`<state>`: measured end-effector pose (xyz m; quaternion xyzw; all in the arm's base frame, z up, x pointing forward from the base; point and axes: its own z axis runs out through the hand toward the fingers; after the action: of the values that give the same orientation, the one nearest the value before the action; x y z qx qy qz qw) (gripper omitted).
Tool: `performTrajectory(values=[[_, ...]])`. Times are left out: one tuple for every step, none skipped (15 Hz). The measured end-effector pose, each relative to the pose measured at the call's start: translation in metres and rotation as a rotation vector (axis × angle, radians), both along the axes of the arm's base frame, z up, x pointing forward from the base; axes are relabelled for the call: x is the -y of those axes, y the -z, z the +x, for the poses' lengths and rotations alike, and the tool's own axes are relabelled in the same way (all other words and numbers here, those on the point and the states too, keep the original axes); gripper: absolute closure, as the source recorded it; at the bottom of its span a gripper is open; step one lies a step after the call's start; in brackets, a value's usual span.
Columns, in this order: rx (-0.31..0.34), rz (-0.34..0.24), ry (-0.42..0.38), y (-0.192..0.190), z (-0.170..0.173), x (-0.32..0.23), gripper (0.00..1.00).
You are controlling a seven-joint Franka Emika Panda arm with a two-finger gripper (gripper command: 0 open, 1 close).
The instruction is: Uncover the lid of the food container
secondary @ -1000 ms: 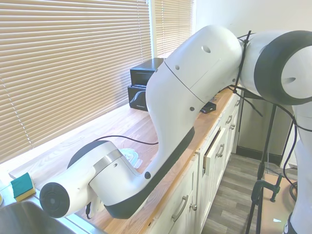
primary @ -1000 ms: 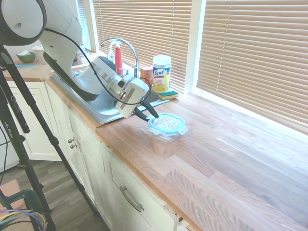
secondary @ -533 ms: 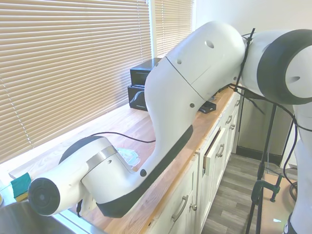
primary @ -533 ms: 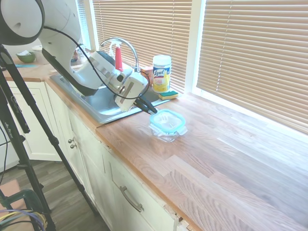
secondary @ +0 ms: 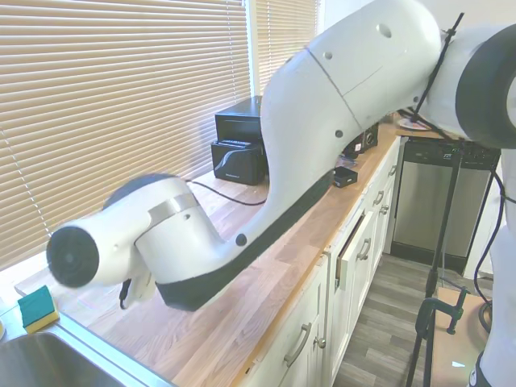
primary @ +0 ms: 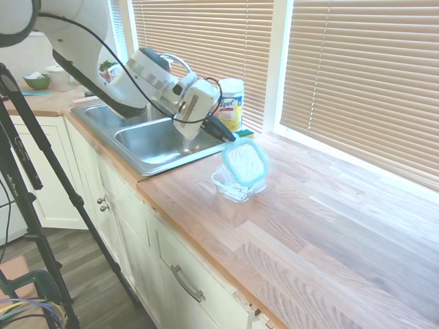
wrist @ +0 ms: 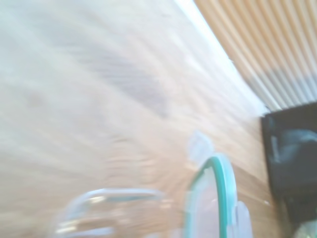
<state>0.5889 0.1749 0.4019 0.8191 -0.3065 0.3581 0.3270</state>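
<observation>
My gripper should release the teal-rimmed lid on the wooden counter (primary: 255, 208) beside the clear food container, away from the sink.
The clear food container (primary: 232, 186) sits open on the wooden counter (primary: 322, 233) just right of the sink. Its teal-rimmed lid (primary: 245, 163) hangs tilted almost on edge above the tub's far side. My gripper (primary: 228, 139) is shut on the lid's upper left rim, reaching in from the left. In the wrist view the lid (wrist: 218, 196) shows edge-on beside the blurred container rim (wrist: 106, 198). The arm hides both from the second exterior view.
A steel sink (primary: 147, 140) lies left of the container. A Lysol canister (primary: 231, 103) stands behind the gripper near the window blinds. A yellow-green sponge (secondary: 36, 309) lies by the sink, and black boxes (secondary: 238, 149) stand further along the counter.
The lid lay flat on the container before; now it is lifted off and tipped up. The gripper has risen and swung toward the window with it.
</observation>
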Motion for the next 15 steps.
performTrajectory(values=[[0.017, 0.028, 0.028, -0.013, 0.001, 0.014, 1.00], [0.034, 0.059, 0.055, -0.025, 0.000, 0.032, 1.00], [0.046, 0.092, 0.081, -0.033, -0.001, 0.049, 1.00], [0.057, 0.133, 0.108, -0.039, -0.003, 0.067, 1.00], [0.064, 0.179, 0.136, -0.042, -0.005, 0.085, 1.00], [0.068, 0.233, 0.166, -0.041, -0.009, 0.105, 1.00], [0.071, 0.300, 0.194, -0.038, -0.012, 0.126, 1.00], [0.074, 0.376, 0.216, -0.035, -0.015, 0.147, 1.00], [0.083, 0.449, 0.230, -0.035, -0.017, 0.164, 1.00], [0.097, 0.519, 0.238, -0.039, -0.018, 0.177, 1.00], [0.116, 0.591, 0.242, -0.045, -0.021, 0.188, 1.00], [0.135, 0.664, 0.245, -0.052, -0.025, 0.197, 1.00], [0.153, 0.733, 0.251, -0.059, -0.030, 0.206, 1.00], [0.176, 0.807, 0.257, -0.066, -0.036, 0.219, 1.00], [0.198, 0.877, 0.268, -0.068, -0.043, 0.235, 1.00]])
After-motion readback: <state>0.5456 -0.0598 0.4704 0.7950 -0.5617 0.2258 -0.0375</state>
